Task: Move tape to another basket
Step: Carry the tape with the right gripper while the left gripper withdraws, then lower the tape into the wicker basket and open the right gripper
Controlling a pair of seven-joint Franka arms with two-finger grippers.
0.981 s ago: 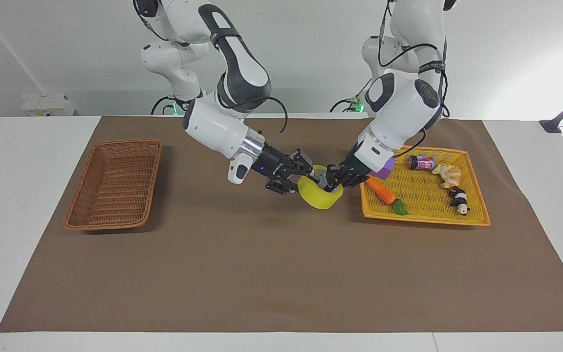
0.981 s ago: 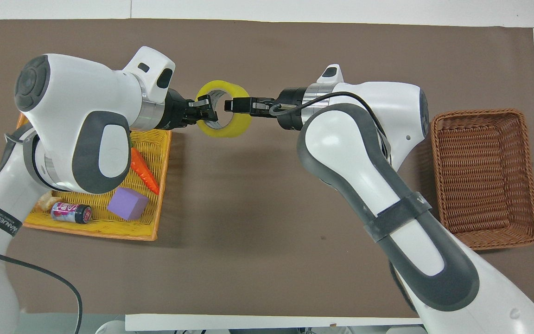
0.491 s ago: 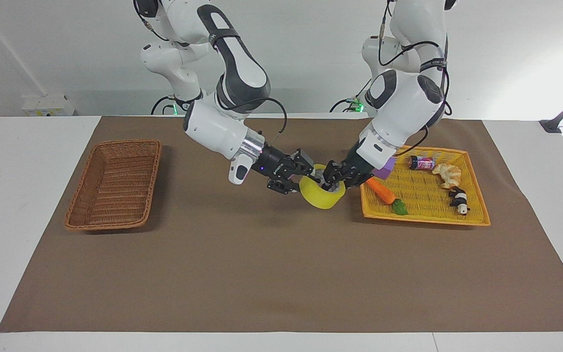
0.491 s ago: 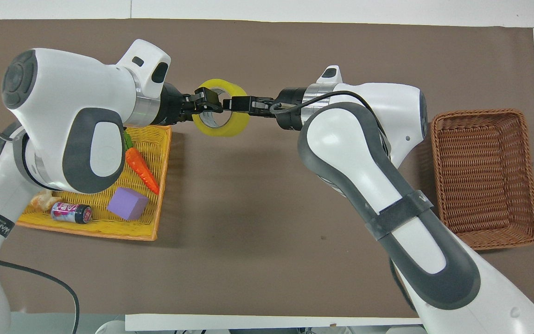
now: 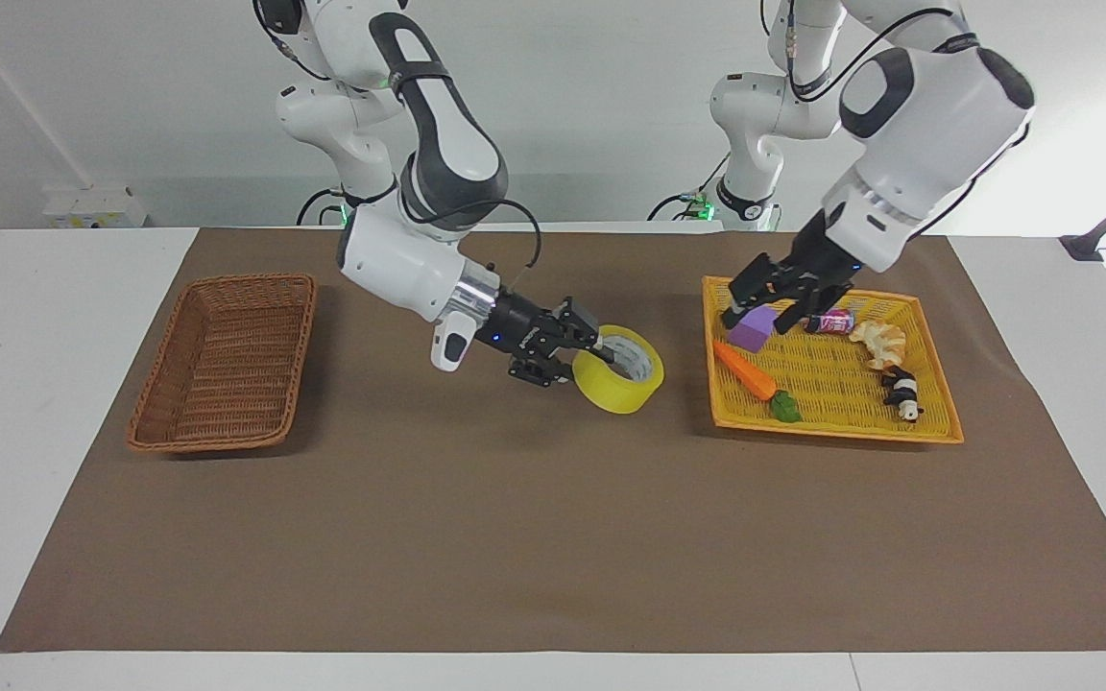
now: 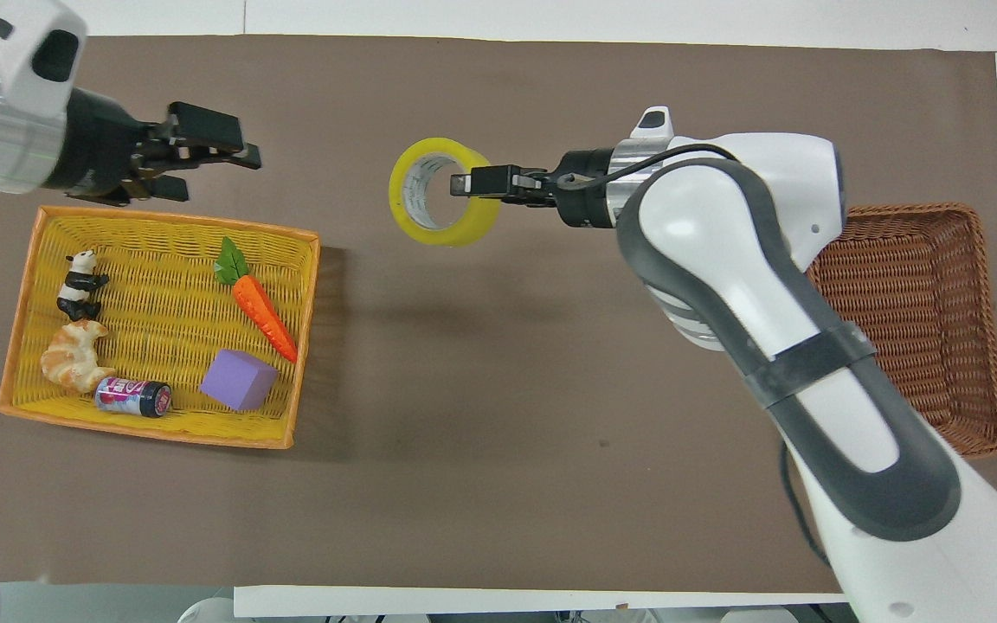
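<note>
Next, I release the yellow tape roll from my right gripper on the middle of the brown wicker basket's bottom [image 6: 887, 349].
The yellow tape roll [image 5: 613, 392] hangs tilted above the brown mat at the table's middle; it also shows in the overhead view [image 6: 429, 234]. My right gripper [image 5: 604, 357] is shut on the roll's rim, one finger inside the white core, and shows in the overhead view [image 6: 472, 183] too. My left gripper [image 5: 760, 309] is open and empty, raised over the yellow tray [image 5: 836, 389], apart from the tape; it also shows in the overhead view [image 6: 239, 147]. The brown wicker basket [image 5: 222, 360] stands empty at the right arm's end of the table and shows in the overhead view [image 6: 905, 285].
The yellow tray [image 6: 161, 285] at the left arm's end holds a carrot [image 6: 263, 310], a purple block [image 6: 239, 379], a can [image 6: 132, 396], a croissant [image 6: 70, 356] and a panda figure [image 6: 79, 284]. Bare mat lies between the tape and the brown basket.
My left gripper has let go of the tape, opened, and pulled up and away over the yellow tray. My right gripper now holds the tape alone and has shifted it slightly toward the brown basket.
</note>
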